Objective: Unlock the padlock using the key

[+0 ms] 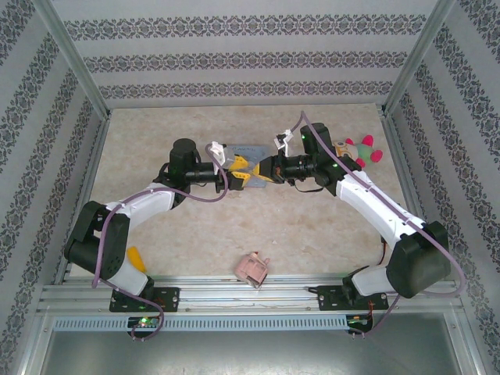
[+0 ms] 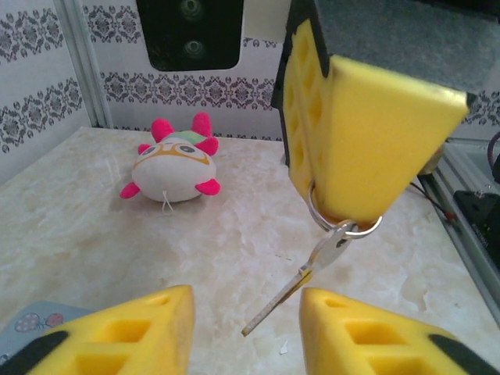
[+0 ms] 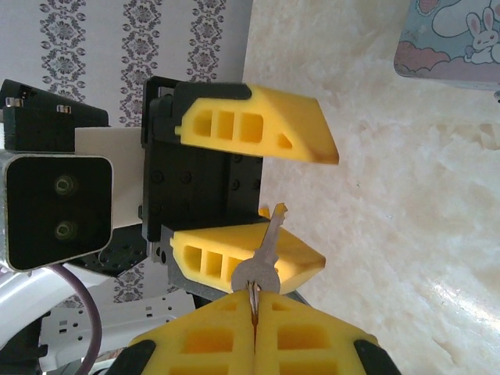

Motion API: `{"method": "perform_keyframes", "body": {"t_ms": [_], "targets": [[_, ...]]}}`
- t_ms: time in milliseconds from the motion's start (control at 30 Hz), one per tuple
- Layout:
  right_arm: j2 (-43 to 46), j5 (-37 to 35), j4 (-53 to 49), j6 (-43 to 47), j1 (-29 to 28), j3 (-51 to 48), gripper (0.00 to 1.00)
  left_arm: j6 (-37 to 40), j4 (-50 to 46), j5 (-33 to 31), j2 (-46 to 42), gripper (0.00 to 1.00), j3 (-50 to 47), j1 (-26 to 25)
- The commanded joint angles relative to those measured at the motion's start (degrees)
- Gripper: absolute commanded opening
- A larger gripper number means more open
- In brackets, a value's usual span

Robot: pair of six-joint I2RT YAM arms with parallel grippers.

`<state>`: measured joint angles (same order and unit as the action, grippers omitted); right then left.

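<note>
The key hangs at a slant from its ring in the robot's right gripper, so the left gripper will hold the key's blade while the right gripper takes the key's head (image 2: 336, 241).
My right gripper (image 3: 254, 301) is shut on the ring of the small silver key (image 3: 266, 248), whose blade points away from it. The left gripper (image 2: 246, 312) faces it with its yellow jaws apart. The key (image 2: 308, 277) hangs slanted from a metal ring, its tip in the gap between my left jaws and touching neither. Seen from the right wrist, the blade lies close over the lower of the left fingers (image 3: 234, 262). From above, both grippers meet mid-table, left (image 1: 239, 174) and right (image 1: 264, 170). The padlock is hidden.
A light-blue cartoon tin (image 1: 244, 150) lies just behind the grippers. A pink-and-white plush toy (image 1: 359, 150) sits at the back right. A pink toy block (image 1: 252, 269) lies near the front rail. Metal frame posts and patterned walls close in the table.
</note>
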<state>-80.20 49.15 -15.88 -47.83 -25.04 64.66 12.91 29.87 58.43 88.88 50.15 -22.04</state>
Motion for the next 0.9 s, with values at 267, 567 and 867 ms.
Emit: {"method": "perform_keyframes", "body": {"t_ms": [267,567,867], "targets": [[-0.91,0.70,1.12,0.63,-0.80,1.41,0.00,1.85,-1.87,0.63,0.11,0.05,1.53,-0.75],[-0.43,0.12,1.21,0.64,-0.30,1.68,0.00,1.88,-5.11,-0.47,-1.66,0.00,1.43,-0.77],[5.08,-6.36,-0.65,5.34,1.75,2.76,0.28,7.47,-33.79,-4.01,-4.13,0.00,9.87,-0.75]]}}
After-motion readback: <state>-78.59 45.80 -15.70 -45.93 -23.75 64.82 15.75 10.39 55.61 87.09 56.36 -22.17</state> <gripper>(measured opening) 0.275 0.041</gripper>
